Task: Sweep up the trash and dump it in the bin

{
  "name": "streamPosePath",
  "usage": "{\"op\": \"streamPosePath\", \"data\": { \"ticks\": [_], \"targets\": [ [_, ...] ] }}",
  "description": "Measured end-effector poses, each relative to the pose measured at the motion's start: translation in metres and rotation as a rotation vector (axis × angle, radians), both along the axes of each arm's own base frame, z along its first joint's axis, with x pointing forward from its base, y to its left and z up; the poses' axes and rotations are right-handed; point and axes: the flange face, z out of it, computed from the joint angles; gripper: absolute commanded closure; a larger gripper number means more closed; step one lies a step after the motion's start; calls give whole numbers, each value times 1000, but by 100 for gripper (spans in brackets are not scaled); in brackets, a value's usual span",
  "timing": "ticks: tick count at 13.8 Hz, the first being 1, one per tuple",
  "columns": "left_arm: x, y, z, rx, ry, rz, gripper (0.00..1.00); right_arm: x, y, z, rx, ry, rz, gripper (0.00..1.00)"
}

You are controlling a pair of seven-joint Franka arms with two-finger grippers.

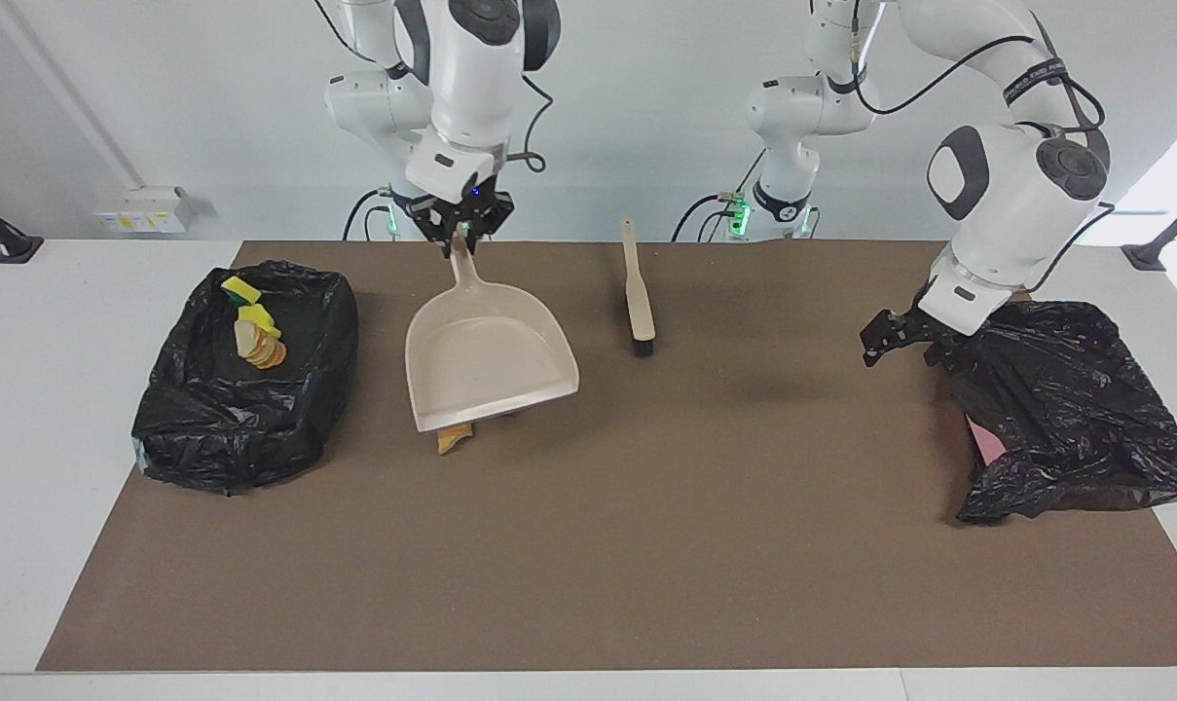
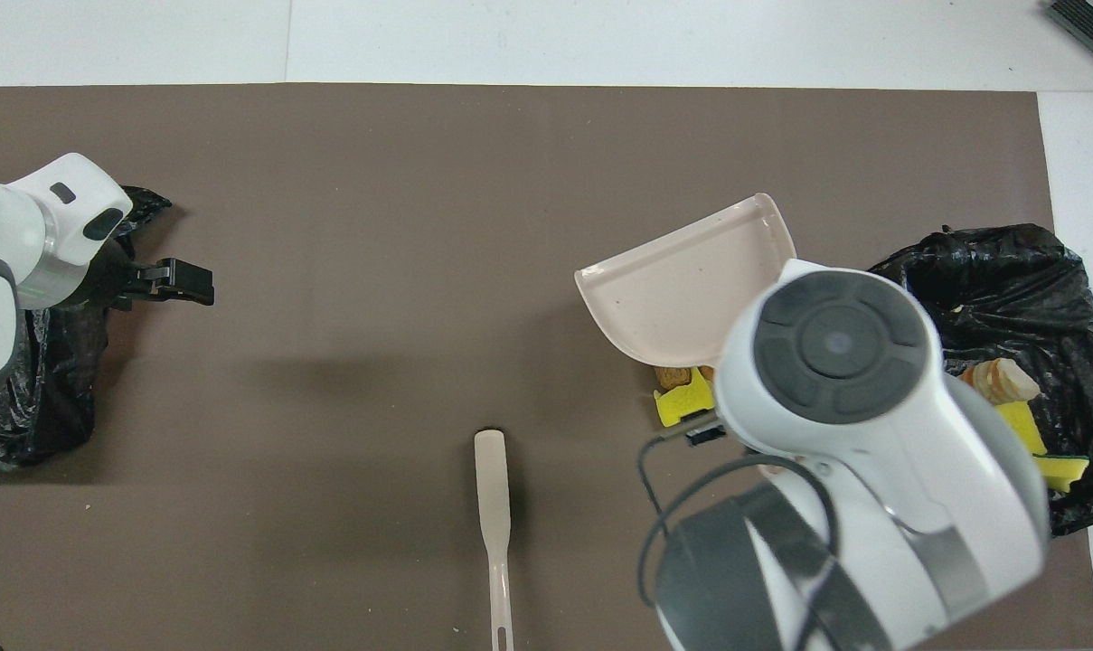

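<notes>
The beige dustpan will leave my right gripper on the brown mat (image 2: 484,243) just beyond the beige brush's bristle end. The dustpan now hangs well above the mat.
My right gripper (image 1: 461,237) is shut on the handle of the beige dustpan (image 1: 486,365), which hangs tilted and empty well above the brown mat beside the black-lined bin (image 1: 169,428). In the overhead view the arm hides this gripper. Several yellow and bread-like trash scraps (image 1: 257,331) lie in the bin (image 2: 1066,298). A few more scraps (image 1: 455,440) lie on the mat under the dustpan (image 2: 691,289); from overhead they show as a yellow piece (image 2: 680,404) and a brown chunk (image 2: 673,375). My left gripper (image 1: 904,350) is open and empty, beside a loose black bag (image 1: 1065,409).
The beige brush (image 1: 637,292) lies on the mat (image 1: 646,545) near the robots, bristles pointing away from them; it also shows in the overhead view (image 2: 494,506). The loose bag (image 2: 22,389) lies crumpled at the left arm's end, with something pink (image 1: 987,443) under it.
</notes>
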Motion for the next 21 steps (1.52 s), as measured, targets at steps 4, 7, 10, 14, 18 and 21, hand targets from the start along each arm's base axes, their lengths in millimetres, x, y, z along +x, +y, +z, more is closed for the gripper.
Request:
{"op": "streamPosePath", "data": {
  "ticks": [4,7,10,14,18,21],
  "targets": [
    [0,0,0,0,0,0,0,54,89,-54,121,-54,-160,100],
    [0,0,0,0,0,0,0,75,143,-95,214,-91,-245,100],
    [0,0,0,0,0,0,0,84,180,-142,274,-101,-260,100],
    [0,0,0,0,0,0,0,87,184,-162,293,-105,-262,93],
    [0,0,0,0,0,0,0,86,183,-170,277,-110,-255,0],
    [0,0,0,0,2,0,0,79,181,-155,267,-134,-237,0]
  ]
}}
